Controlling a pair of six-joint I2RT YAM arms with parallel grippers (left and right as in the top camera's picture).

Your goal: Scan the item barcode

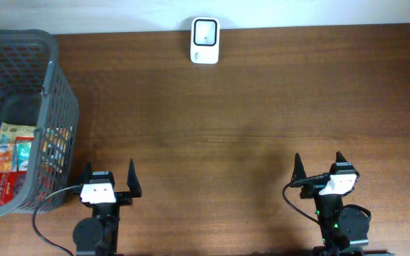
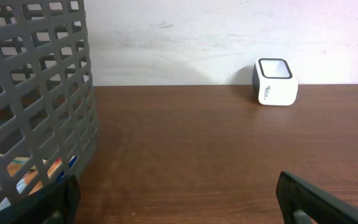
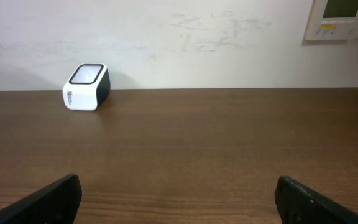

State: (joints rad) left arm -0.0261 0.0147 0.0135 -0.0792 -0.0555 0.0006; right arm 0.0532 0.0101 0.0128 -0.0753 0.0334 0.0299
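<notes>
The middle of the teal pack (image 1: 23, 152), next to the orange pack inside the grey mesh basket, should be gripped next by my left gripper.
A white barcode scanner (image 1: 205, 40) with a dark window stands at the table's far edge by the wall; it also shows as the scanner (image 2: 275, 81) and the scanner (image 3: 86, 86). Colourful packaged items (image 1: 9, 163) lie inside the grey mesh basket (image 1: 55, 92) at the left. My left gripper (image 1: 109, 179) is open at the near edge, just right of the basket, with nothing between its fingers (image 2: 309, 199). Over at the near right, my right gripper (image 1: 319, 169) is open too and empty, jaws spread wide over bare wood.
The basket wall (image 2: 36, 93) fills the left of the left wrist view, close to the left finger. A wall panel (image 3: 344, 18) hangs at the upper right behind the table. Brown wooden tabletop (image 1: 226, 128) lies between grippers and scanner.
</notes>
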